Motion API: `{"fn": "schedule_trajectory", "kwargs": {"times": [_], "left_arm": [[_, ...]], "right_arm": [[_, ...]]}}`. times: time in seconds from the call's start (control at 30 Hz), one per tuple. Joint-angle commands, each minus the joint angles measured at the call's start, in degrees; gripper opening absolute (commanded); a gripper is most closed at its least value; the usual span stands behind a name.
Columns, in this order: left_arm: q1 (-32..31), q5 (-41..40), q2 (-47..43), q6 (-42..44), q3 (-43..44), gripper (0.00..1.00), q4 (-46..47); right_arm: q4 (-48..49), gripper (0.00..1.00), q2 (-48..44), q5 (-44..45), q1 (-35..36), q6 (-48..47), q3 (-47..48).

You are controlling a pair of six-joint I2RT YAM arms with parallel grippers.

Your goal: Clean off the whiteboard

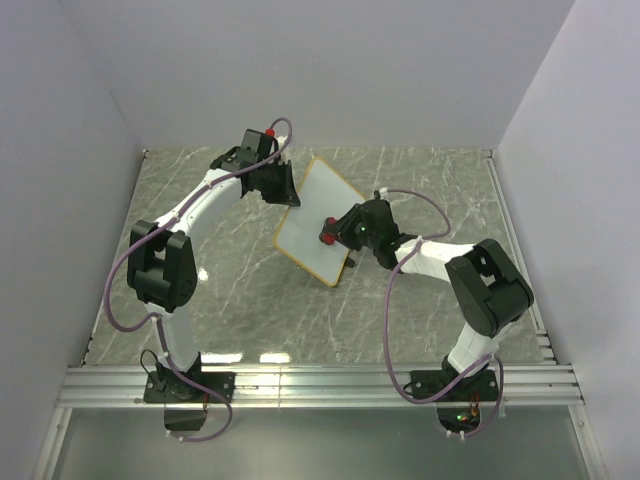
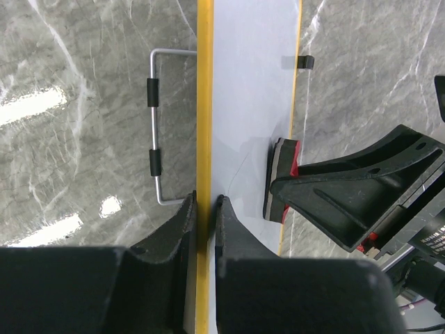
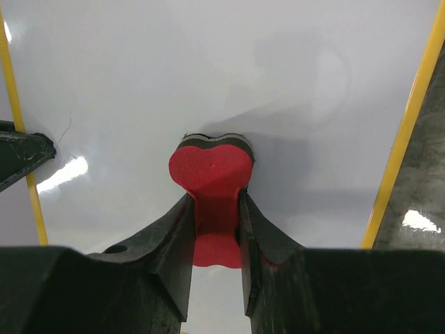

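Note:
Next, my right gripper drops the red bow-shaped eraser from above onto the bare marble table (image 1: 390, 277) beside the whiteboard's black-sleeved edge.
The whiteboard (image 1: 310, 215) is white with an orange-yellow frame and stands tilted on the marble table. My left gripper (image 1: 283, 188) is shut on its frame edge; in the left wrist view the fingers pinch the yellow frame (image 2: 204, 125) at my left gripper (image 2: 206, 203). My right gripper (image 1: 335, 232) is shut on the red bow-shaped eraser (image 1: 327, 230) by its narrow waist. The eraser (image 3: 210, 174) presses its felt against the white board (image 3: 208, 62). It also shows in the left wrist view (image 2: 281, 179). A faint thin line (image 2: 240, 167) shows on the board.
A wire stand (image 2: 154, 125) with two black sleeves sticks out behind the board. A small black tab (image 2: 304, 62) sits on the board's far edge. Grey walls close in the table on three sides; an aluminium rail (image 1: 320, 385) runs along the near edge.

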Motion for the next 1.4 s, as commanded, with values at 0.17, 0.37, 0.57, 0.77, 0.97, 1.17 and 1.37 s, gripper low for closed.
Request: {"fn": "schedule_trajectory", "kwargs": {"times": [0.17, 0.37, 0.57, 0.77, 0.97, 1.17, 1.37], "left_arm": [[-2.1, 3.1, -3.8, 1.0, 1.9, 0.00, -1.3], [-2.1, 3.0, -4.2, 1.0, 2.3, 0.00, -1.2], [-2.1, 2.8, -4.4, 0.9, 2.5, 0.00, -1.3], [-2.1, 0.9, -5.0, 1.2, 2.3, 0.00, -1.8], [-2.1, -0.1, -3.2, 1.9, 3.6, 0.04, -3.5], [-2.1, 0.1, -3.5, 1.9, 2.0, 0.28, -2.4], [-2.1, -0.1, -4.3, 1.1, 1.1, 0.31, -1.2]], "right_arm": [[-25.0, 0.00, 6.4, -5.9, 2.5, -1.5, -8.0], [-36.0, 0.00, 3.8, 1.1, 1.0, -4.3, -6.4], [-38.4, 0.00, -5.8, 4.4, 0.9, -7.7, -2.9], [-42.7, 0.00, -24.5, 12.9, 0.5, -13.7, 2.6], [-49.2, 0.00, -34.9, 23.0, -1.7, -18.7, 3.4], [-51.4, 0.75, -40.0, 23.8, -4.9, -19.3, -4.5], [-48.4, 1.00, -41.8, 21.3, -5.3, -20.1, -7.2]]}}
